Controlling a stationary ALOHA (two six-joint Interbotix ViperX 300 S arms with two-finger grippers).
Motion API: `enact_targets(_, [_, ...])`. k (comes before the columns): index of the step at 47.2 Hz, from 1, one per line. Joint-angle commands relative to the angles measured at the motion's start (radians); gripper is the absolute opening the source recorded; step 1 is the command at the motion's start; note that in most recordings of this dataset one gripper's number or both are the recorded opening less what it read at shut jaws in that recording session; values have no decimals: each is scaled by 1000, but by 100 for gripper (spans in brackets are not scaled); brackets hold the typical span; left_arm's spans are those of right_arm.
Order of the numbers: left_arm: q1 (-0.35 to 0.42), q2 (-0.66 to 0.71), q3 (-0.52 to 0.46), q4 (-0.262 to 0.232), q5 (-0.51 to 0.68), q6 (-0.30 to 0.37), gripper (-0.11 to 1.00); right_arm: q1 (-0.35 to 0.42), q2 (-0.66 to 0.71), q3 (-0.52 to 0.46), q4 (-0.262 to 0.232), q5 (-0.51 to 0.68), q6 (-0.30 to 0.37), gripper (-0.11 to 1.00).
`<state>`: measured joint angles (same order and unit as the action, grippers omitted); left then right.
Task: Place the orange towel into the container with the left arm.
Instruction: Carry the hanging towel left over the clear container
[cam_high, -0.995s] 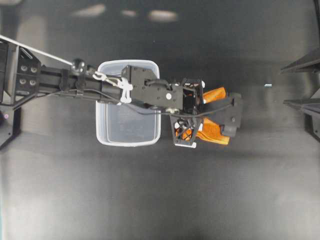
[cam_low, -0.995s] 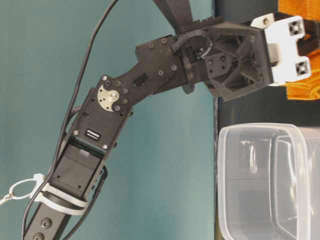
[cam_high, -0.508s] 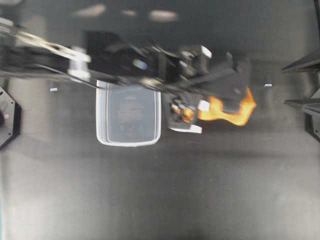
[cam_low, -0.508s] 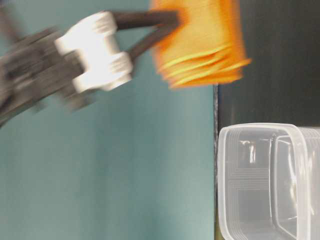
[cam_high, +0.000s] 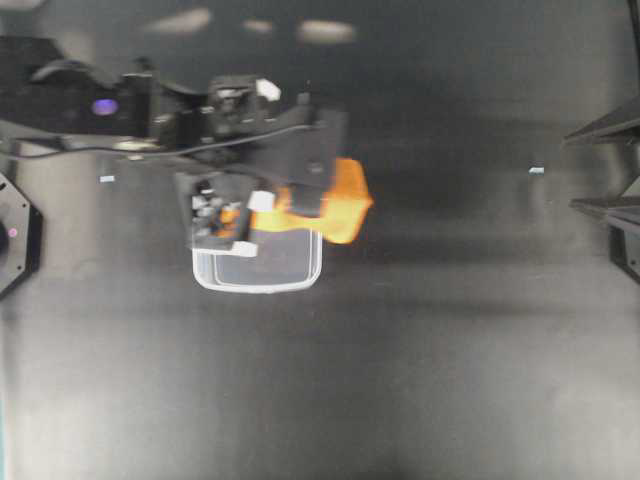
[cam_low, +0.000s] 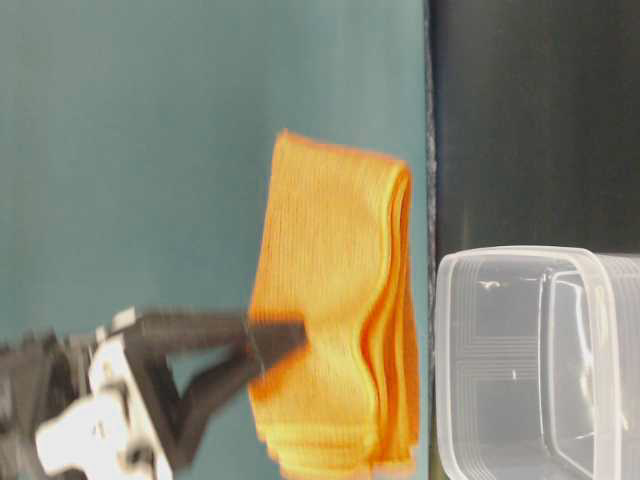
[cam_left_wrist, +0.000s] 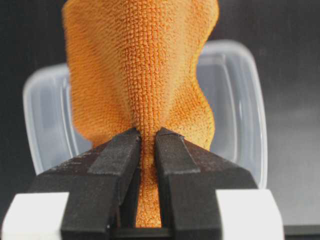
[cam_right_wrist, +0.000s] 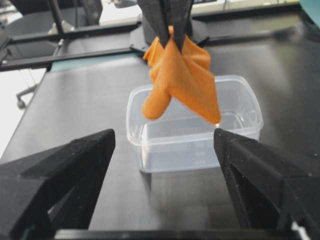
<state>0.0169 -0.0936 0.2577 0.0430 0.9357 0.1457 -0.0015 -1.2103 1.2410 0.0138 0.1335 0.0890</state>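
Observation:
The orange towel will be let go by my left gripper across the middle of the clear container's bottom (cam_high: 264, 200) (cam_left_wrist: 146, 150). The towel still hangs in the air above the container.
My left gripper (cam_left_wrist: 147, 135) is shut on the orange towel (cam_left_wrist: 140, 75), pinching a fold of it between the black fingers. The towel (cam_right_wrist: 180, 80) hangs loose in the air above the container (cam_right_wrist: 195, 135), a clear plastic tub standing on the dark table. In the overhead view the towel (cam_high: 338, 203) sits over the tub's right rim, and the left arm covers most of the container (cam_high: 258, 270). From table level the towel (cam_low: 330, 330) hangs beside the container (cam_low: 530, 360). My right gripper (cam_right_wrist: 164, 137) stands open and empty, facing the tub from a distance.
The black fingers of my right gripper stick in at the right edge of the overhead view. Two small pale scraps (cam_high: 537, 171) (cam_high: 106, 179) lie on the dark table. The left arm's base and rails (cam_right_wrist: 75, 35) stand behind the tub.
The left arm has lifted the towel off the table to the tub's right and swung it left, over the container. The right gripper has not moved.

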Motion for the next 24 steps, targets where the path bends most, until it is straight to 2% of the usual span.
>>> enact_targets(1, [2, -61, 49, 3, -9, -2, 6, 2, 6, -14, 3, -12, 2, 77])
enact_targets(10, [15, -106, 118, 3, -64, 0, 6, 2, 6, -14, 5, -14, 3, 77])
enact_targets(24, [23, -107, 135, 3, -91, -2, 6, 2, 6, -14, 5, -14, 5, 77])
